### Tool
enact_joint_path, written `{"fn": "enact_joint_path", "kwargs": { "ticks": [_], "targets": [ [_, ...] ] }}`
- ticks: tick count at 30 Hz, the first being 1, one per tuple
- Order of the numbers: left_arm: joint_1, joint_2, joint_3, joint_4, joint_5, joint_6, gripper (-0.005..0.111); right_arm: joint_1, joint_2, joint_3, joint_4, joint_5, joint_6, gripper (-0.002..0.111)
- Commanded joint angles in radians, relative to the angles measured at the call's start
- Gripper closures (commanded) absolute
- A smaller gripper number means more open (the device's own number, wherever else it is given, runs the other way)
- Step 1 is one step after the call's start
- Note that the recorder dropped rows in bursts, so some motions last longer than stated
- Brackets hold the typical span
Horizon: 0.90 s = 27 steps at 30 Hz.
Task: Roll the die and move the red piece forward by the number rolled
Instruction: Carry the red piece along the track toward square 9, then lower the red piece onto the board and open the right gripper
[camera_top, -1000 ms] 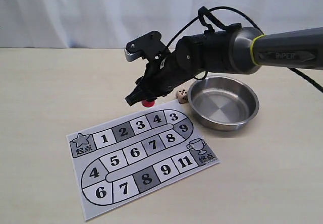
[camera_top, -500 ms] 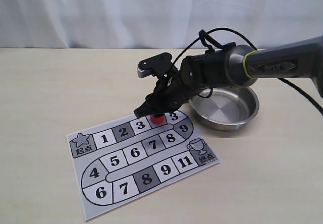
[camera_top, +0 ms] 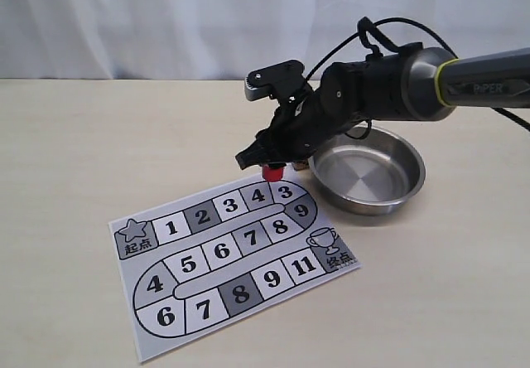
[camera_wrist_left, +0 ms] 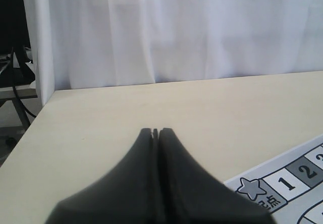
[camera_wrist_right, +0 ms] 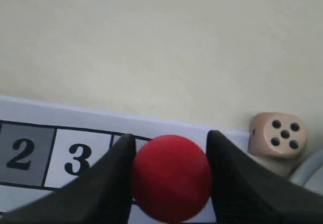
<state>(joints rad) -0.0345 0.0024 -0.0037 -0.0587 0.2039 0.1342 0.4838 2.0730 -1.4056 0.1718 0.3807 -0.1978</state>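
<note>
Next, my right gripper sets the red piece down on the white square at the track's bend [camera_top: 283, 194] [camera_wrist_right: 190, 187] next to the steel bowl.
My right gripper [camera_top: 270, 167] is shut on the red piece [camera_top: 272, 171], a small red cylinder held over the far edge of the numbered paper board [camera_top: 207, 306], by square 4. In the right wrist view the red piece [camera_wrist_right: 171, 178] sits between both black fingers [camera_wrist_right: 113, 178], past square 3 of the board [camera_wrist_right: 35, 114]. The die [camera_wrist_right: 278, 134] lies on the table just off the board, five pips up; in the exterior view the gripper hides nearly all of it. My left gripper [camera_wrist_left: 155, 131] is shut with nothing in it, over bare table near the board's star corner [camera_wrist_left: 251, 187].
A steel bowl [camera_top: 411, 154] stands on the table right of the board's far end, close behind the right gripper; its rim [camera_wrist_right: 313, 169] shows beside the die. A white curtain hangs behind the table. The left arm is out of the exterior view.
The right gripper, holding the red piece, dipped down onto the board near squares 3 and 4. It has since moved up and to the right, toward the board's far edge.
</note>
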Motion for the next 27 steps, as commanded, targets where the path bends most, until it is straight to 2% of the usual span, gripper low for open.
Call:
{"fn": "enact_joint_path", "kwargs": {
  "ticks": [1,27],
  "targets": [
    [-0.003,-0.002,0.004,-0.002,-0.007,-0.005,0.107,-0.022,-0.01,0.005,-0.005,0.012,-0.004,0.104],
    [-0.003,-0.002,0.004,-0.004,-0.007,-0.005,0.107,-0.029,0.058,0.005,-0.007,0.036,-0.005,0.104]
  ]
}}
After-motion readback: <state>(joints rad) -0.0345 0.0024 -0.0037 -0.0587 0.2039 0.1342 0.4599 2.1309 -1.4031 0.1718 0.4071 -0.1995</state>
